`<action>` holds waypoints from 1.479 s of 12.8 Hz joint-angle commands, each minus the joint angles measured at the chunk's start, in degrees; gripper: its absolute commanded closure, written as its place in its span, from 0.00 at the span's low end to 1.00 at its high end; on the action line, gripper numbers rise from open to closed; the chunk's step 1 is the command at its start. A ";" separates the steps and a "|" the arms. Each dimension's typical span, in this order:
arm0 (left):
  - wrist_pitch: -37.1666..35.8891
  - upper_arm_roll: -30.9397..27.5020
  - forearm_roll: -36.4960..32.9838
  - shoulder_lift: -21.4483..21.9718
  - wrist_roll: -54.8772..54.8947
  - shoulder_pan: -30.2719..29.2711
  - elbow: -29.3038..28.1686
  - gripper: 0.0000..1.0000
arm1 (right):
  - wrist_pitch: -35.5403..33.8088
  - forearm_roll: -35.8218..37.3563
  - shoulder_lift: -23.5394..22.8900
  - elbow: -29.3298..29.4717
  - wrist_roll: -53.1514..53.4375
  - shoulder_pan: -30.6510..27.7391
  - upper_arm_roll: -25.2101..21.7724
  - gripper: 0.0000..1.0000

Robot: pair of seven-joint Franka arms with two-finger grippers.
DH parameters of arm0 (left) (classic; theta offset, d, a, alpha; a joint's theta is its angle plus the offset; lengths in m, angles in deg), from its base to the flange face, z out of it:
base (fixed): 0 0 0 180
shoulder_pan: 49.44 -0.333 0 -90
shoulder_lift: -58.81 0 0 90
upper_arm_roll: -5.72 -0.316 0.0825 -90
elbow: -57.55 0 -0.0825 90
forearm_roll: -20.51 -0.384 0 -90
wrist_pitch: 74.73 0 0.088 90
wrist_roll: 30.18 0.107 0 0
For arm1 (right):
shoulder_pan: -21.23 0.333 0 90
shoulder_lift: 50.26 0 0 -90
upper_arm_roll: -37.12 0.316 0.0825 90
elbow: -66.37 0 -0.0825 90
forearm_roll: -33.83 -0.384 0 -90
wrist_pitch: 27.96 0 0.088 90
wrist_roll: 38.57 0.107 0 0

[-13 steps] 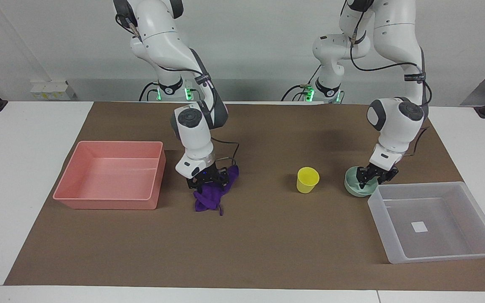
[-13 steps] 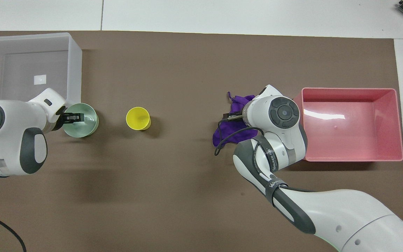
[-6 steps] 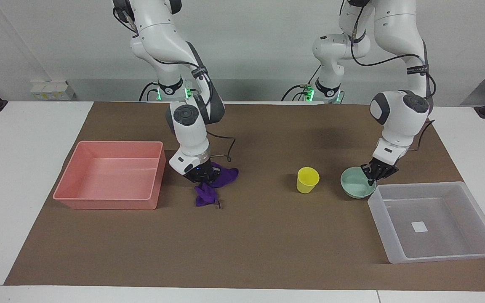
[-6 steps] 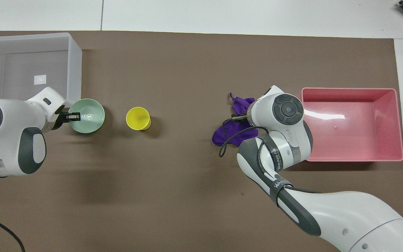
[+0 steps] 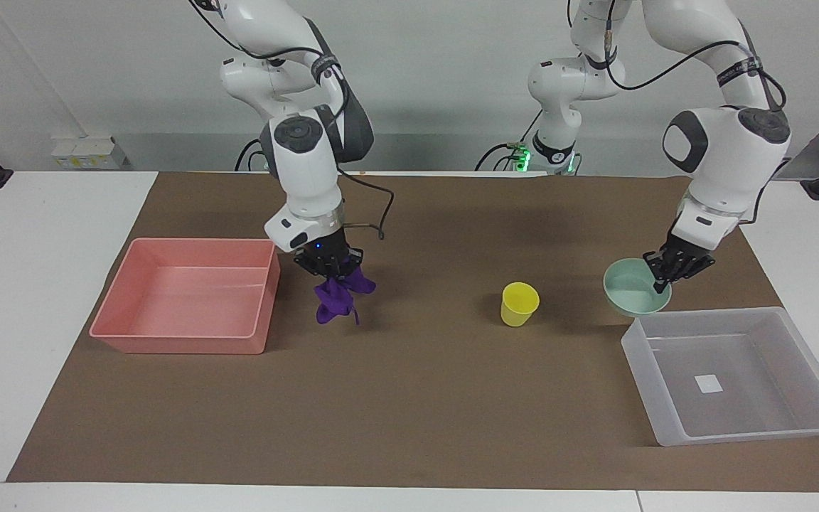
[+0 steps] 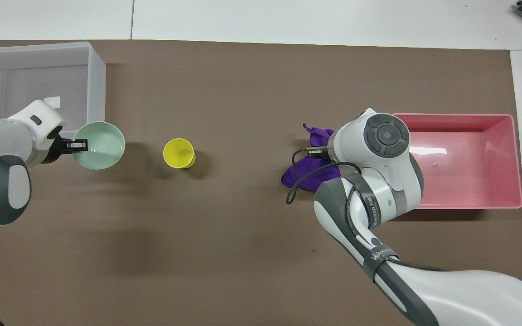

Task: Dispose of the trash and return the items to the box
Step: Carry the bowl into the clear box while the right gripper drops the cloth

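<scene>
Next, I release the purple rag inside the pink tray's end (image 6: 423, 177) nearest the yellow cup with my right gripper.
My right gripper (image 5: 330, 268) is shut on the purple rag (image 5: 337, 297) and holds it hanging above the mat, beside the pink tray; the rag also shows in the overhead view (image 6: 304, 168), partly under my wrist. My left gripper (image 5: 664, 274) is shut on the rim of the mint-green bowl (image 5: 633, 296) and holds it tilted in the air, by the clear box's corner nearest the robots; the bowl also shows in the overhead view (image 6: 100, 146). The yellow cup (image 5: 519, 304) stands upright on the mat mid-table, also in the overhead view (image 6: 179, 153). The clear box (image 5: 793, 427) holds only its white label.
The pink tray (image 5: 168, 341) sits on the brown mat toward the right arm's end, with nothing in it. The clear box (image 6: 98, 68) sits toward the left arm's end. White table borders the mat.
My right gripper closed on the rag and lifted it off the mat. My left gripper lifted the bowl by its rim and carried it toward the clear box.
</scene>
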 commanded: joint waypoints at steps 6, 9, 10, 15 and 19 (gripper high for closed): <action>-2.07 0.30 1.63 -18.90 0.26 -7.25 26.21 1.00 | -5.00 0.94 8.05 -0.04 -19.21 -17.43 0.24 1.00; -2.15 0.30 1.37 -26.04 0.18 -7.78 33.88 1.00 | -1.66 0.94 6.12 -1.97 -27.59 -23.87 0.24 1.00; -1.37 0.30 1.28 -27.18 0.18 -7.87 34.15 1.00 | 0.53 0.94 5.24 -3.64 -28.91 -25.10 0.15 1.00; 6.09 0.30 0.67 -33.96 0.18 -8.57 34.78 1.00 | 10.82 0.15 1.02 -11.72 -28.40 -27.14 0.15 1.00; 15.13 0.13 -1.53 -31.43 0.87 -8.58 22.95 1.00 | 15.93 -1.00 -0.47 -16.13 -26.02 -27.58 0.24 0.38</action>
